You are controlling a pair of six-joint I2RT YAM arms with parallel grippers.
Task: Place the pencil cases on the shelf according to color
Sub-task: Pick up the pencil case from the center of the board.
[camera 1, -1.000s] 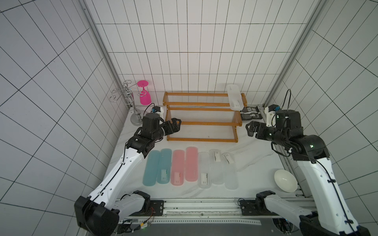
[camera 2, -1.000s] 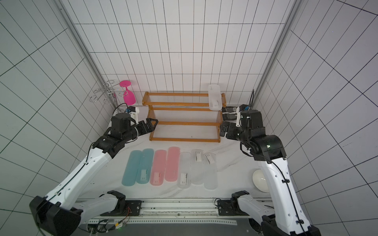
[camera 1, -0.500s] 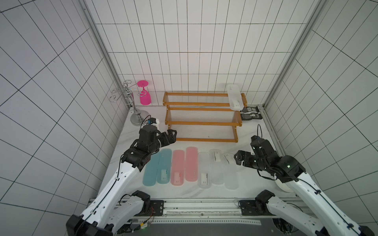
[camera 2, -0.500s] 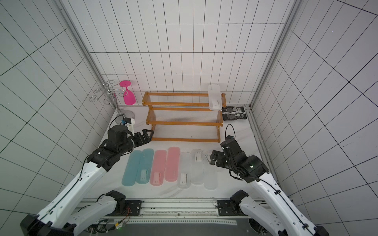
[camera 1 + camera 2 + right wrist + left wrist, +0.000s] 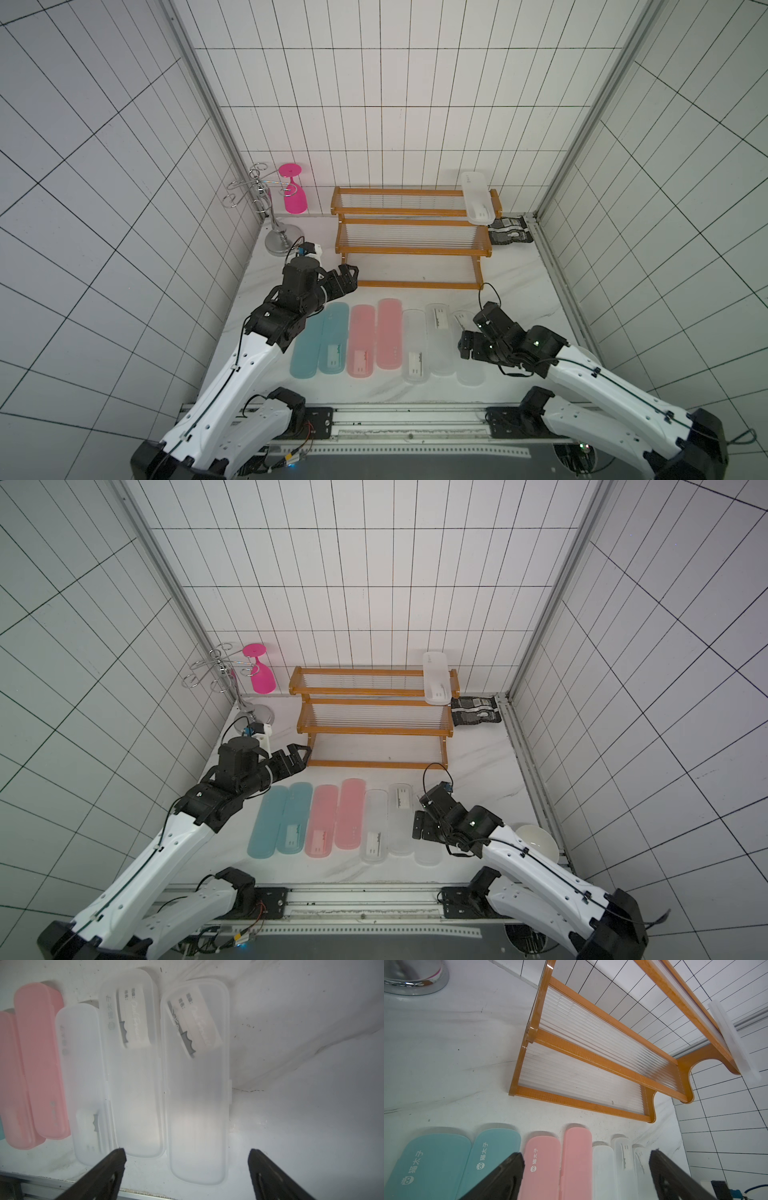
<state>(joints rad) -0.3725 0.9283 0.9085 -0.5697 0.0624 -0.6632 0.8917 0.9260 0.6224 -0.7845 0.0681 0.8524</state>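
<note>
The clear pencil case to grab lies farthest from the pink cases. Next, my right gripper closes on its near end [image 5: 470,375] [image 5: 198,1162].
Seven pencil cases lie side by side on the white table: two teal [image 5: 307,353] [image 5: 334,338], two pink [image 5: 361,340] [image 5: 389,332] and three clear [image 5: 414,349] [image 5: 439,338] [image 5: 468,370]. Another clear case [image 5: 478,203] rests across the right end of the shelf's [image 5: 411,249] top tier. My left gripper [image 5: 351,276] [image 5: 586,1154] hangs open and empty above the far ends of the teal cases, facing the shelf. My right gripper [image 5: 467,347] [image 5: 186,1151] stands open over the rightmost clear case [image 5: 197,1084], whose near end shows between the fingers.
A silver wire stand [image 5: 266,208] holding an upside-down pink glass [image 5: 293,195] stands at the back left. A black packet [image 5: 509,230] lies right of the shelf. A white bowl [image 5: 536,843] sits at the right edge behind my right arm. A metal rail [image 5: 395,415] runs along the front.
My right arm has swung from the shelf's right end down to the rightmost clear case. My left arm has drawn back from the shelf toward the teal cases. Both grippers stayed open.
</note>
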